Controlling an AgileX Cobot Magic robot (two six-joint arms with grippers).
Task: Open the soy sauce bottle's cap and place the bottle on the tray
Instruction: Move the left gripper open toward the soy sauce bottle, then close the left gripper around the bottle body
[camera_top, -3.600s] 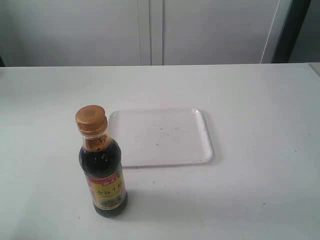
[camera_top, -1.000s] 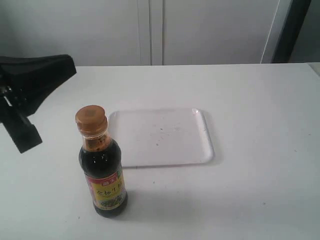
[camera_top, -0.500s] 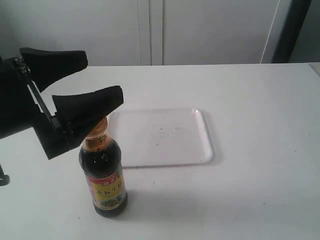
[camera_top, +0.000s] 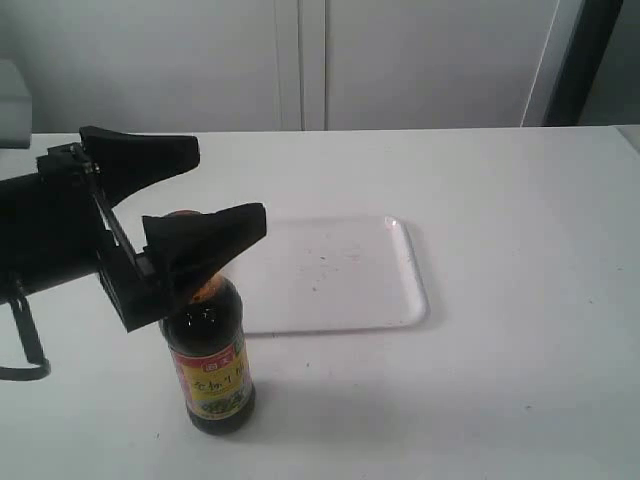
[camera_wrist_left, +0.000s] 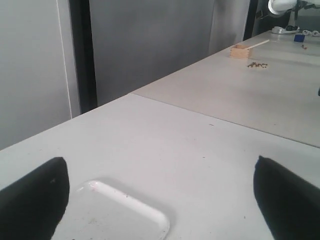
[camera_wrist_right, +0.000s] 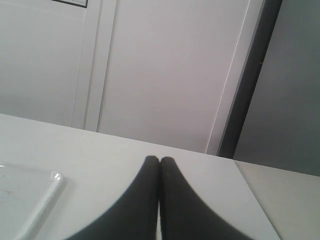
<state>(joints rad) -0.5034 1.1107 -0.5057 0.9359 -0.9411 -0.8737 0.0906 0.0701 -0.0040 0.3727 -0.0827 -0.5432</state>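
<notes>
My left gripper is going to close on the labelled body (camera_top: 213, 374) of the soy sauce bottle, since the bottle's cap has to stay free for opening.
The soy sauce bottle (camera_top: 208, 360) stands upright on the white table, just left of the white tray (camera_top: 335, 275). My left gripper (camera_top: 228, 183) is open and reaches in from the left at the height of the bottle's top. Its nearer black finger (camera_top: 200, 240) covers the cap, and the orange-gold neck band (camera_top: 206, 291), dark body and label show below it. In the left wrist view the left gripper (camera_wrist_left: 159, 161) spreads wide above a corner of the tray (camera_wrist_left: 120, 212), and the bottle is out of view. My right gripper (camera_wrist_right: 159, 160) is shut and empty, out of the exterior view, with a tray corner (camera_wrist_right: 30, 200) beside it.
White cabinet doors (camera_top: 300, 60) stand behind the table, with a dark post (camera_top: 590, 60) at the far right. In the left wrist view a second table carries a small wooden box (camera_wrist_left: 240, 50) and scattered bits (camera_wrist_left: 257, 64).
My left gripper came in from the left edge and moved right, open, until its nearer finger covers the bottle's cap. The bottle and tray have not moved.
</notes>
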